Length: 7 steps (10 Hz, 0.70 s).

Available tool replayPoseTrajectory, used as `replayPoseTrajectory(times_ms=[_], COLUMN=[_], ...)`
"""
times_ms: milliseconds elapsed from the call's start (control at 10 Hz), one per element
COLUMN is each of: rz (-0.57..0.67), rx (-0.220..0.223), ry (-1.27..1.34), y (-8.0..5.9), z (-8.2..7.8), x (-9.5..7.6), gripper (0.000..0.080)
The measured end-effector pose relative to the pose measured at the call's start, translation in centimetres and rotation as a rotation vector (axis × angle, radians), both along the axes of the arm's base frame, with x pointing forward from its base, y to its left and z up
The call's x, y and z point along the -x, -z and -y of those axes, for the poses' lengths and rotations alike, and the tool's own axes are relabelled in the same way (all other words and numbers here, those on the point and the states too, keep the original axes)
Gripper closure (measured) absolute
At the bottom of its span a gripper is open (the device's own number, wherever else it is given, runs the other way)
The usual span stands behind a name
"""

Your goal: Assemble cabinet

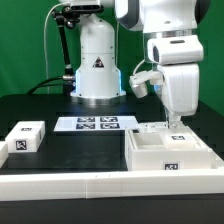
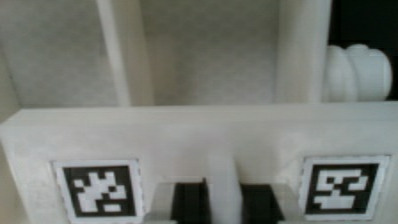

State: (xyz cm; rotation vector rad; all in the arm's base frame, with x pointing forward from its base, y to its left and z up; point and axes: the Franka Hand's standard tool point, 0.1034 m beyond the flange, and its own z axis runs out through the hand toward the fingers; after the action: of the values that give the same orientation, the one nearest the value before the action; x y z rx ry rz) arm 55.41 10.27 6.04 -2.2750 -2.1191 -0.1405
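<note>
Next, my gripper releases the white tagged panel on the cabinet's open box (image 1: 182,145), just behind the near side of the box.
The cabinet (image 1: 170,152), a large white open box with a marker tag on its near face, lies on the black table at the exterior view's right. My gripper (image 1: 177,126) reaches straight down onto the handle of its door. In the wrist view the gripper (image 2: 222,205) shows two dark fingers (image 2: 187,203) close together with a narrow white handle (image 2: 196,135) between them. Two marker tags (image 2: 98,190) flank the fingers on the door. Beyond it I see the box's inside with upright white ribs. The gripper looks shut on the door's handle.
A small white tagged block (image 1: 25,137) lies at the exterior view's left. The marker board (image 1: 97,124) lies flat in front of the robot base (image 1: 97,65). A low white rail (image 1: 90,186) runs along the near table edge. A white ribbed round piece (image 2: 363,72) shows past the cabinet.
</note>
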Motion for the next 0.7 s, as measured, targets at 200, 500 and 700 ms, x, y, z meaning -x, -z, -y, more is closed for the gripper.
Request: replayPoseTrajectory(times_ms=[200,500,700], rz=[0.008,0.006,0.001], rx=[-0.005,-0.011,-0.009], ry=[0.006,-0.002,-0.016], y=[0.0,0.1,0.1], z=[0.1,0.3,0.3], x=[-1.0,-2.2,-2.2], gripper=[0.0729,0.0729,0.0729])
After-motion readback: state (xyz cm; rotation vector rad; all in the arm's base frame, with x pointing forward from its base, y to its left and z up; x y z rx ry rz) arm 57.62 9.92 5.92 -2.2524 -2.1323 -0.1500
